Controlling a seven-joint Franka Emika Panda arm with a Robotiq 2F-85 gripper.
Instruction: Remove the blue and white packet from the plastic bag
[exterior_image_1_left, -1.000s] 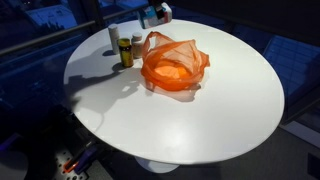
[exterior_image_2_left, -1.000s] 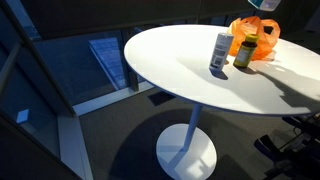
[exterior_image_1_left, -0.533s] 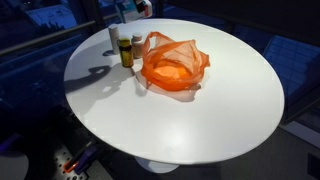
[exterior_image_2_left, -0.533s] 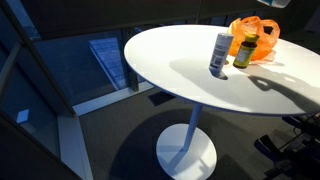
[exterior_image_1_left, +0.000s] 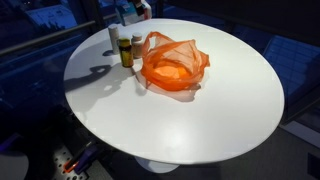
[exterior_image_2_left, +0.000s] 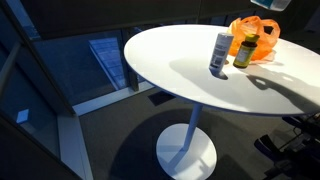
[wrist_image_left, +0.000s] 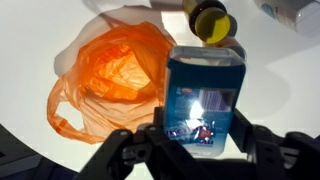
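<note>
The robot's gripper will let go of the blue and white packet, now held in the air, on the bare table (exterior_image_1_left: 91, 52) between the bottles and the table's edge.
The blue and white packet (wrist_image_left: 203, 95) is clamped between my gripper's fingers (wrist_image_left: 200, 128) and held in the air above the white table (wrist_image_left: 280, 90). The orange plastic bag (wrist_image_left: 110, 75) lies open on the table, to the left of the packet in the wrist view. The bag also shows in both exterior views (exterior_image_1_left: 172, 65) (exterior_image_2_left: 255, 38). Only a bit of the gripper shows at the top edge of the first exterior view (exterior_image_1_left: 137, 8) (exterior_image_2_left: 272, 4), beyond the bag and above the bottles.
A dark bottle with a yellow cap (exterior_image_1_left: 125, 50) (exterior_image_2_left: 243, 50) (wrist_image_left: 210, 18) and a pale can-like bottle (exterior_image_1_left: 113, 40) (exterior_image_2_left: 220, 52) stand next to the bag. The round white table (exterior_image_1_left: 200, 120) stands on a single pedestal (exterior_image_2_left: 188, 150).
My gripper with the packet has moved up and sideways away from above the bag, toward the bottles. It has sunk slightly in the last half second.
</note>
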